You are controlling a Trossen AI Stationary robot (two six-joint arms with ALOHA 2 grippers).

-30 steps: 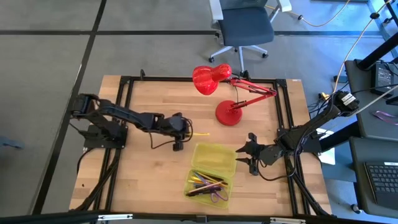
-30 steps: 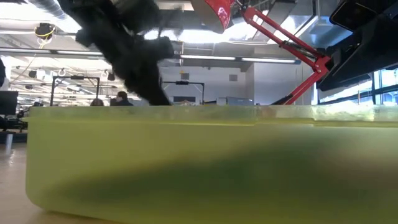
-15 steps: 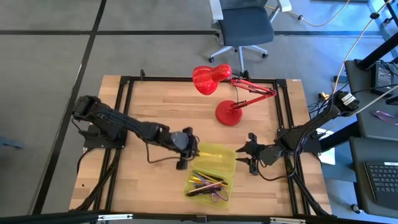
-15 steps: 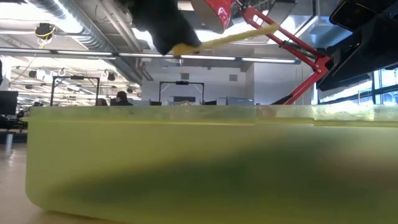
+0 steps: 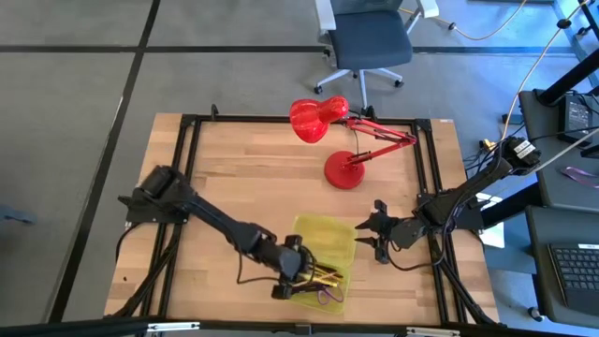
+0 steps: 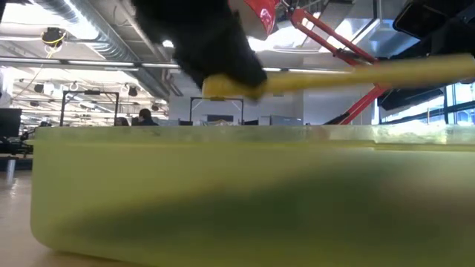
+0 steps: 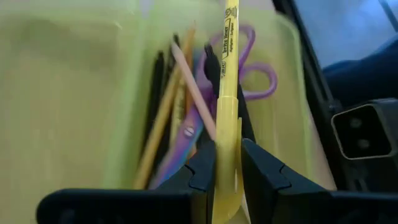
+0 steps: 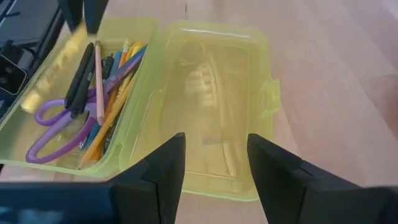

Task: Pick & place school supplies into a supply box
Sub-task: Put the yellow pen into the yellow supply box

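Note:
Next, I let go of the yellow pen, now held above the box's filled half, with my left gripper on top of the pencils (image 5: 313, 275) (image 7: 194, 119) next to the scissors with purple handles.
The yellow-green supply box (image 5: 325, 240) lies open on the table; its near half holds pens, pencils and purple-handled scissors (image 8: 46, 127), and its far half (image 8: 214, 93) has nothing in it. My left gripper (image 5: 298, 271) hovers over the filled half, shut on a yellow pen (image 7: 229, 93). In the low view this pen (image 6: 349, 76) sticks out level above the box wall (image 6: 237, 193). My right gripper (image 5: 367, 232) waits open just right of the box, its fingers (image 8: 163, 168) facing it. My left gripper pinches the yellow pen between its two fingers (image 7: 204, 165), near one end (image 7: 227, 134). The pen lies along the fingers and points out ahead of them. It is lifted clear, about level, above the supplies in the box.
A red desk lamp (image 5: 320, 120) stands on its round base (image 5: 343, 171) at the table's far side, with its arm reaching right. Bare wood lies left of the box. An office chair (image 5: 370, 42) stands beyond the far edge.
My left gripper has travelled from the table's middle toward the near edge and to the right, carrying the yellow pen, until it came over the box's filled half. In the low view the pen has come closer. My right arm has kept still.

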